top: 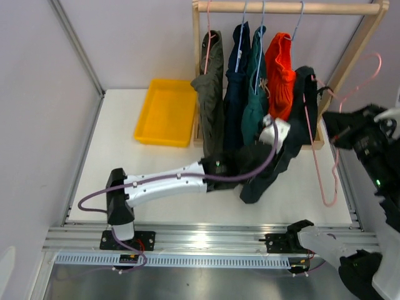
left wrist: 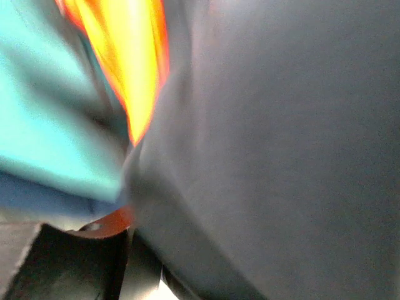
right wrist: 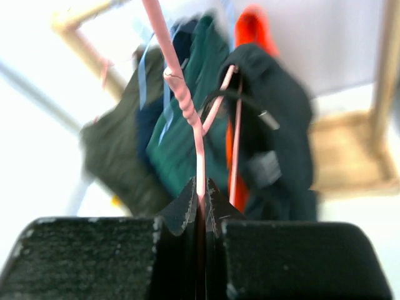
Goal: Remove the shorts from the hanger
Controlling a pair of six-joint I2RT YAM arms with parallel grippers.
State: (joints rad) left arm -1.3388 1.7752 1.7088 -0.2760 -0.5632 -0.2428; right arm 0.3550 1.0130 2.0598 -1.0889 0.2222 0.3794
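My left gripper will let go of the black shorts in the middle of the yellow tray (top: 165, 117) beside the wooden rack.
Olive-grey shorts (top: 210, 94), navy shorts (top: 236, 81), teal shorts (top: 254, 100) and orange shorts (top: 279, 72) hang from the wooden rod. The black shorts (top: 299, 119) are in my left gripper, beside a pink hanger (top: 325, 175) that is off the rod and tilted to the right. My right gripper (top: 340, 134) is shut on that hanger's wire (right wrist: 181, 100), which runs between its closed jaws (right wrist: 201, 187). My left gripper (top: 279, 132) is pushed into the black shorts (left wrist: 281, 137), whose cloth fills the left wrist view and hides the fingers. Their lower part hangs beside and below my left gripper.
A yellow tray (top: 165, 112) lies on the table left of the wooden rack (top: 287, 7). The rack's base (top: 317, 142) and slanted right post (top: 353, 56) stand close to the right arm. An aluminium rail (top: 206, 237) runs along the near edge.
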